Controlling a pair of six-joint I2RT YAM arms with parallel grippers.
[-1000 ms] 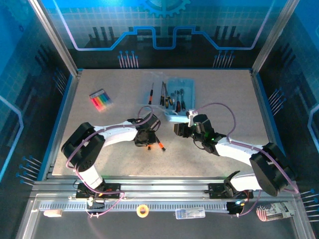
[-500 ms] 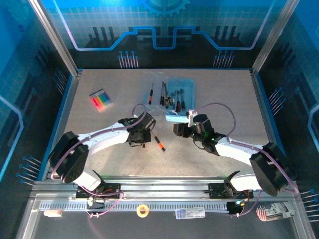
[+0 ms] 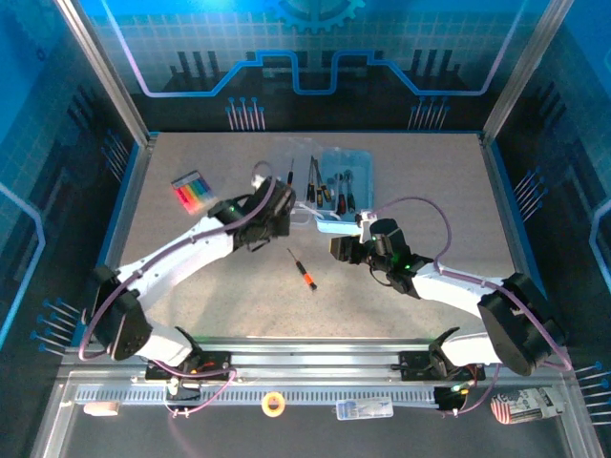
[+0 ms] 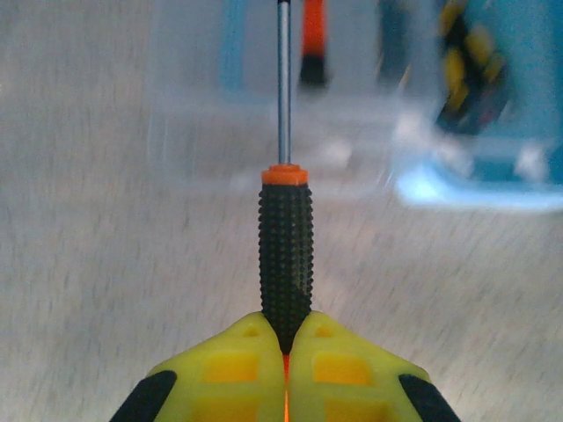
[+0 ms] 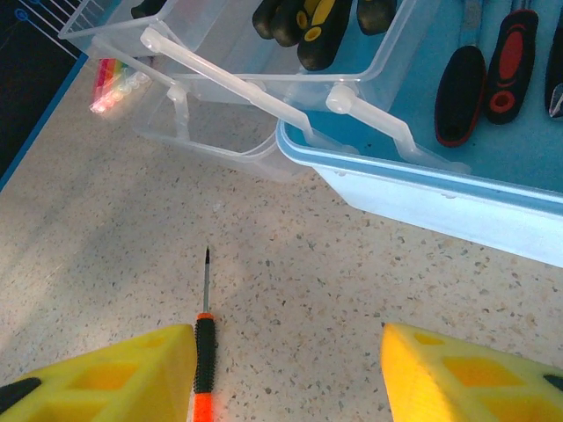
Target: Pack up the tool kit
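Observation:
The screwdriver in my left gripper will be released in the clear lid (image 3: 295,181), between the orange screwdriver and the grey tool.
The tool kit is a blue box (image 3: 346,181) with a clear hinged lid (image 3: 304,186) lying open to its left, and several tools lie in both halves. My left gripper (image 4: 286,352) is shut on a small screwdriver (image 4: 285,255) with a black knurled handle and an orange collar. Its shaft points at the clear lid (image 4: 220,105). In the top view the left gripper (image 3: 279,216) is at the lid's front edge. A second screwdriver (image 3: 303,270) lies on the table. My right gripper (image 3: 336,250) hangs open near the second screwdriver (image 5: 204,347), beside the left finger (image 5: 114,374).
A pack of coloured markers (image 3: 192,191) lies at the back left of the table. The blue box wall (image 5: 457,198) and clear lid (image 5: 264,97) stand close ahead of the right gripper. Bare speckled tabletop (image 3: 229,296) stretches toward the front.
My left arm has swung from the table's middle back and left toward the kit, carrying one screwdriver. The other screwdriver stays on the table. The right arm has barely moved.

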